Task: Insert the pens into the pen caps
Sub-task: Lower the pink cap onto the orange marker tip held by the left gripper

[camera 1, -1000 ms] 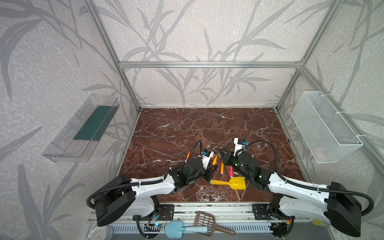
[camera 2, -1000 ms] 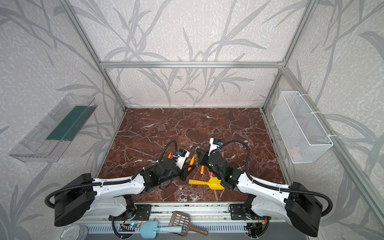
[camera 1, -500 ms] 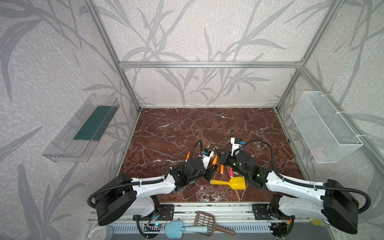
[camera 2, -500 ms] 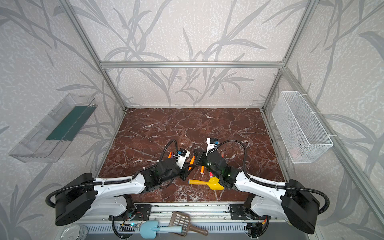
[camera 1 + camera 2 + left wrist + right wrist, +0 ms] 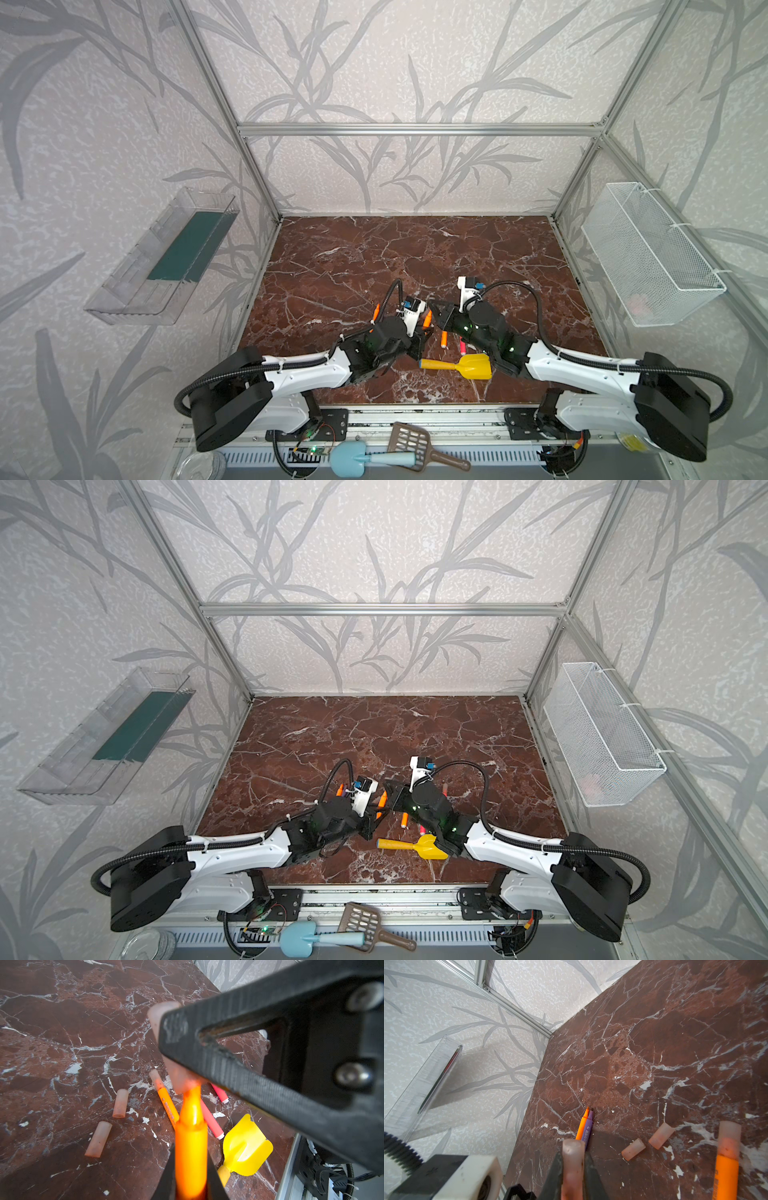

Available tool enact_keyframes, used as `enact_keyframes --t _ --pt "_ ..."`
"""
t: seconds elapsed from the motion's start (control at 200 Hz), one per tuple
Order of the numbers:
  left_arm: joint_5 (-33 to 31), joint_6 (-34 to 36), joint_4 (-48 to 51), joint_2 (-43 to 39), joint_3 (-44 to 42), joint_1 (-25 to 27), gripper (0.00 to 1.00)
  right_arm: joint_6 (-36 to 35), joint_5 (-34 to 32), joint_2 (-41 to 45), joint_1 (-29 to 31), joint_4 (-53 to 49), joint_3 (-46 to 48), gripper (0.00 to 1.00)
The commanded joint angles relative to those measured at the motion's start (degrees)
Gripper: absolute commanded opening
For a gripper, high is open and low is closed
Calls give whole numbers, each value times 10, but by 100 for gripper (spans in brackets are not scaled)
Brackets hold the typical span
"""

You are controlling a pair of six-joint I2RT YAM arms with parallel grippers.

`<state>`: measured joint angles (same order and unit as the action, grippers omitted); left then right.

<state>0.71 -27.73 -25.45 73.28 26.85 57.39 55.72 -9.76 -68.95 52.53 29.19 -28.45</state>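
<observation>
Only the orange pen's tip sits in the cap's opening, so next my right gripper needs to keep its hold on the cap (image 5: 573, 1144) and push it further on before letting go.
My left gripper (image 5: 190, 1154) is shut on an orange pen (image 5: 191, 1142), tip pointing away. Its tip sits at the mouth of a pinkish pen cap (image 5: 573, 1167), on which my right gripper (image 5: 573, 1157) is shut. In both top views the two grippers meet near the table's front middle (image 5: 430, 322). On the table lie an orange pen wearing a cap (image 5: 167, 1105), two red-pink pens (image 5: 211, 1120), two loose caps (image 5: 120, 1103) (image 5: 98, 1139), and an orange pen (image 5: 581, 1126) beside a purple pen (image 5: 588, 1126).
A yellow toy shovel (image 5: 461, 366) lies just in front of the grippers. A clear bin (image 5: 166, 257) hangs on the left wall and a white mesh basket (image 5: 648, 253) on the right wall. A blue shovel (image 5: 353, 457) and a brown scoop (image 5: 415, 442) lie off the table's front.
My right gripper has moved left and slightly back with the cap, closing on the left gripper's pen tip. The left arm has barely moved.
</observation>
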Motion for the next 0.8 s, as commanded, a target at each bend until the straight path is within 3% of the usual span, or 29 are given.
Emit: enact_keyframes --t 0.0,0.275,0.475,0.7,0.795 --pt "-16 -15 -21 -17 -5 0 0 -1 4 8 1 29 20 0" --pt "46 -48 -72 -22 -22 -12 0 -48 -16 -6 78 205 91 0" --pt "95 -80 -115 -6 -32 -34 0 -66 -19 -24 97 315 137 0" --pt "117 -100 -131 -8 -44 -58 0 -73 -17 -37 106 328 139 0" --pt "113 -92 -127 -9 -44 -57 0 -78 -18 -29 106 302 131 12"
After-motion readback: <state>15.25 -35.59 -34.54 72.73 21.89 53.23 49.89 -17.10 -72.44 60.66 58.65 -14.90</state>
